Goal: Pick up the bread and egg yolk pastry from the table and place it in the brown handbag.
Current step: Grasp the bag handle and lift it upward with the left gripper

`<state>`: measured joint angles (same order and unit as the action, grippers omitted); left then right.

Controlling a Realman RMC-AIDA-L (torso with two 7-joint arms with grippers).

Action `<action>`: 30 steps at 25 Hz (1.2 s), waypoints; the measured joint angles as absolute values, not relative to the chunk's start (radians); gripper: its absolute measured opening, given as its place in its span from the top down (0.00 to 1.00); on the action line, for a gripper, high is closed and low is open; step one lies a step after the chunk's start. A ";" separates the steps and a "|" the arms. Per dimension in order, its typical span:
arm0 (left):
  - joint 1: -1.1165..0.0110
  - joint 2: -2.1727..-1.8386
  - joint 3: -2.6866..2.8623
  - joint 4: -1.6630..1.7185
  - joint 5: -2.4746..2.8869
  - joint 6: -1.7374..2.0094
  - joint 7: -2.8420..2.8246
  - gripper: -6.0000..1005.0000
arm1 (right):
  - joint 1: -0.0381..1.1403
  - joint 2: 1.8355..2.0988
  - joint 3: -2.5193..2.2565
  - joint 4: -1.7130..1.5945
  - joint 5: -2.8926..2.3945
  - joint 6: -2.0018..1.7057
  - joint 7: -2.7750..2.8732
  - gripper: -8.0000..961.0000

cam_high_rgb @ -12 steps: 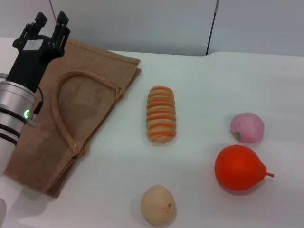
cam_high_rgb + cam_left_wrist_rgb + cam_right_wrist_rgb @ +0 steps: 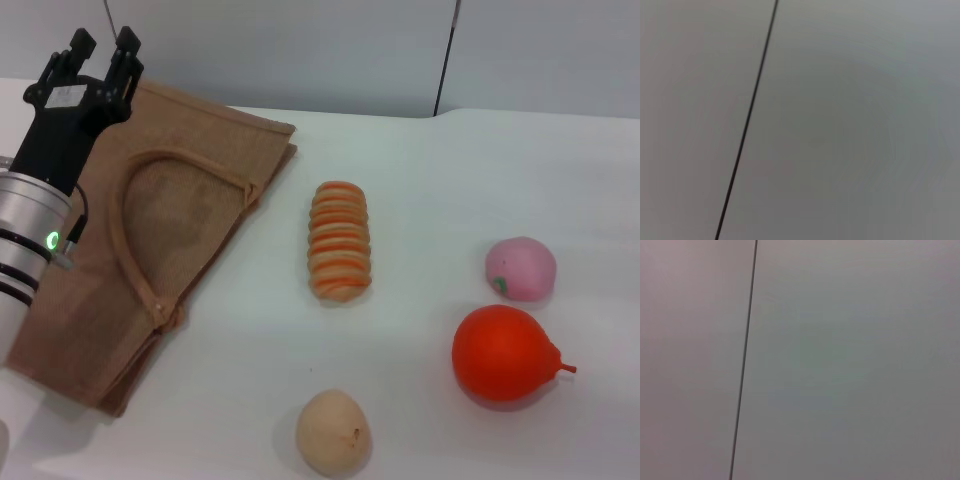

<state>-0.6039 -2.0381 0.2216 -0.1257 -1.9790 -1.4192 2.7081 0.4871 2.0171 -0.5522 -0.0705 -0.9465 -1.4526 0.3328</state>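
The curved middle of the handle (image 2: 118,196) lies on top of the brown handbag, and my left gripper needs to close on it between the handle's two attached ends.
The bread (image 2: 339,241), a ridged loaf striped orange and cream, lies in the middle of the white table. Near the front edge sits the egg yolk pastry (image 2: 333,432), a pale beige ball with a small dimple. The brown handbag (image 2: 160,230) lies flat on the left with its loop handles spread on top. My left gripper (image 2: 100,45) hangs open and empty above the bag's far left corner, fingers pointing away from me. The right gripper is out of view. Both wrist views show only a grey wall with a dark seam.
A pink ball (image 2: 521,269) and a red-orange pear-shaped fruit (image 2: 506,354) sit on the right side of the table (image 2: 440,180). A grey wall rises behind the table's far edge.
My left gripper has moved slightly to the left over the bag. Nothing else has moved.
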 joint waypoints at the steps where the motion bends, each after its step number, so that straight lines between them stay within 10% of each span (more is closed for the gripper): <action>1: -0.603 -2.036 0.224 -0.121 -1.979 -1.409 2.672 0.43 | 0.486 2.017 -0.552 -0.071 -0.946 -1.453 0.333 0.17; 30: -0.642 -2.014 0.324 0.772 -0.682 -1.204 0.967 0.43 | 0.486 2.014 -0.552 -0.073 -0.946 -1.428 0.333 0.17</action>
